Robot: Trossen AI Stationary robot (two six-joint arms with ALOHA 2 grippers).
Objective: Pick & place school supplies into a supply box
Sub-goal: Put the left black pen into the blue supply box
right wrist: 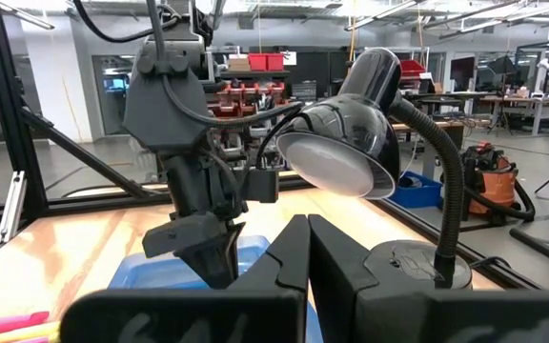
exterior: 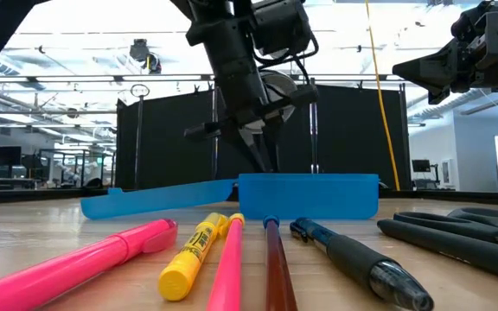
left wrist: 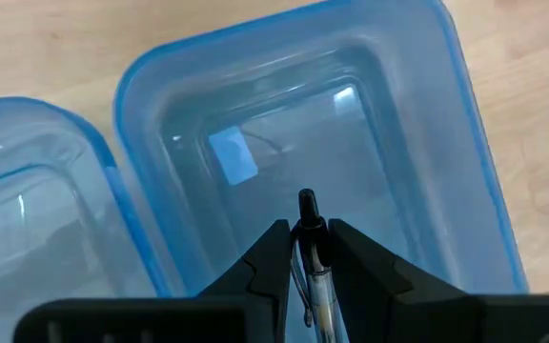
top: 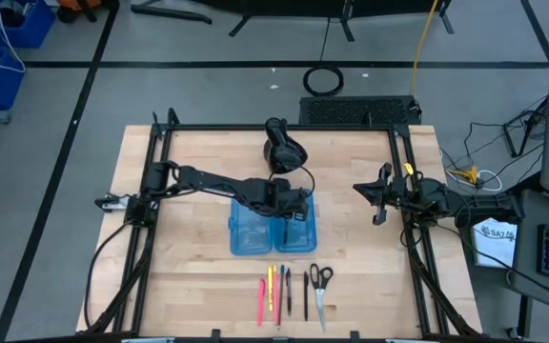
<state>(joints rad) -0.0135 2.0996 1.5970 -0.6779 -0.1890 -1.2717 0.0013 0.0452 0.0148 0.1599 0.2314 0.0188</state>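
Next, I let go of the clear pen with my left gripper inside the box's deeper half (top: 288,226) (left wrist: 311,293), lengthwise, closer to the flatter half.
The supply box (top: 273,229) lies open in the table's middle: a translucent blue case with a deeper half (left wrist: 351,124) and a flatter half (left wrist: 27,219) side by side. My left gripper (left wrist: 308,229) hangs over the deeper half (exterior: 309,194), shut on a clear pen with a black tip (left wrist: 309,208). More school supplies lie in a row near the front edge: pens and markers (top: 282,291) and black-handled scissors (top: 320,286). My right gripper (right wrist: 308,224) waits shut at the table's right side (top: 362,189), touching nothing. My left gripper pinches the pen's clear barrel just behind its black tip (left wrist: 311,250) between its two fingers. The fingers come from above, slanting down, and the pen runs along them. The tip sticks out past the fingertips, over the inside of the box's deeper half. The pen is lifted clear.
A black gooseneck lamp (top: 284,148) stands just beyond the box, close behind my left arm (right wrist: 351,133). In the low view a pink marker (exterior: 76,263), a yellow one (exterior: 195,255) and dark pens (exterior: 361,259) lie in front of the box. Bare wood lies left and right of it.
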